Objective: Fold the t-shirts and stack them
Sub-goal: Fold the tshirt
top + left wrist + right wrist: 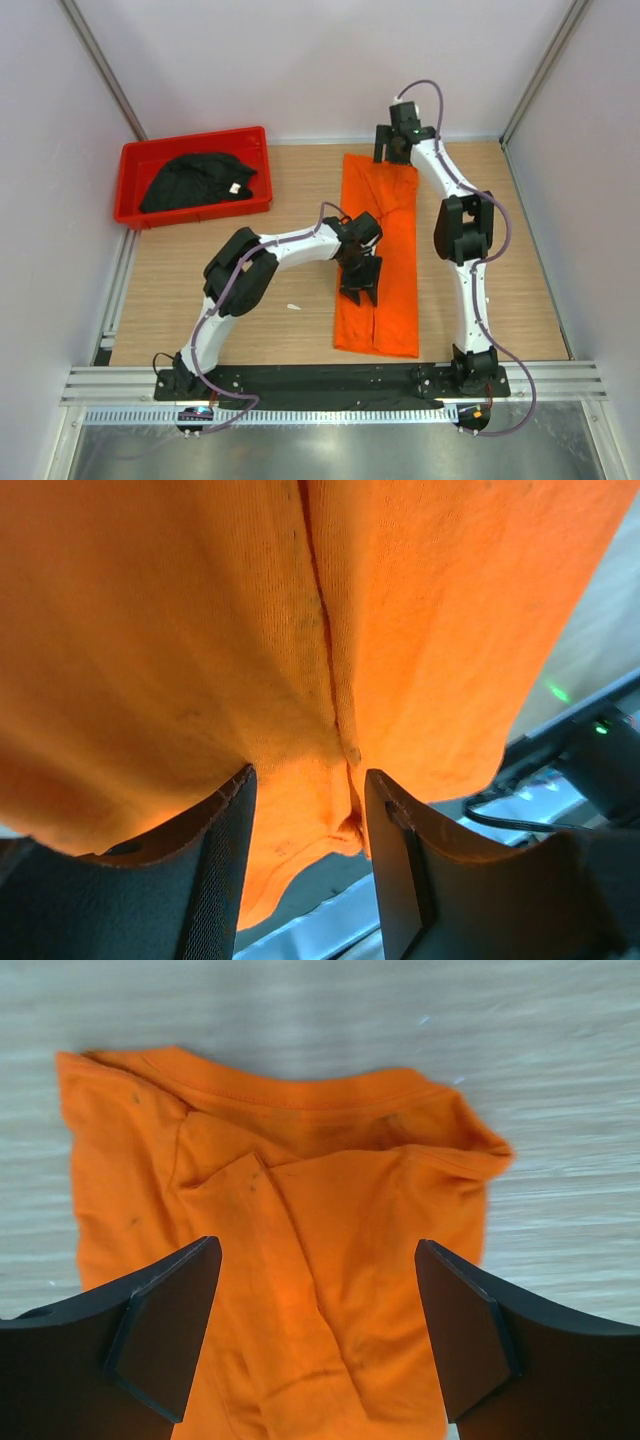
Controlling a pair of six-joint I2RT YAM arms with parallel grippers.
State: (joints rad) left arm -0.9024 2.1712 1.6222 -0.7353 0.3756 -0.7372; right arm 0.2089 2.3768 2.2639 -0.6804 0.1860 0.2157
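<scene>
The left gripper will next close on the orange t-shirt's near corner [336, 346] on the side of the red bin, because the near end of the orange t-shirt gets folded over.
The orange t-shirt [393, 290] lies folded into a long narrow strip down the middle of the table, collar at the far end. My left gripper [358, 288] hangs over the strip's left edge about halfway along. In the left wrist view its jaws [305, 780] stand apart with the orange cloth [200, 630] and a fold seam between them. My right gripper [396, 150] is at the collar end. It [318, 1260] stands wide open just above the orange cloth [330, 1200], holding nothing. The black t-shirt [195, 182] lies crumpled in the bin, its white tag [236, 187] showing.
The red plastic bin [190, 143] stands at the far left of the table. A small white scrap [293, 306] lies on the wood left of the orange strip. A metal rail [330, 385] with the arm bases runs along the near edge. Walls close in on both sides.
</scene>
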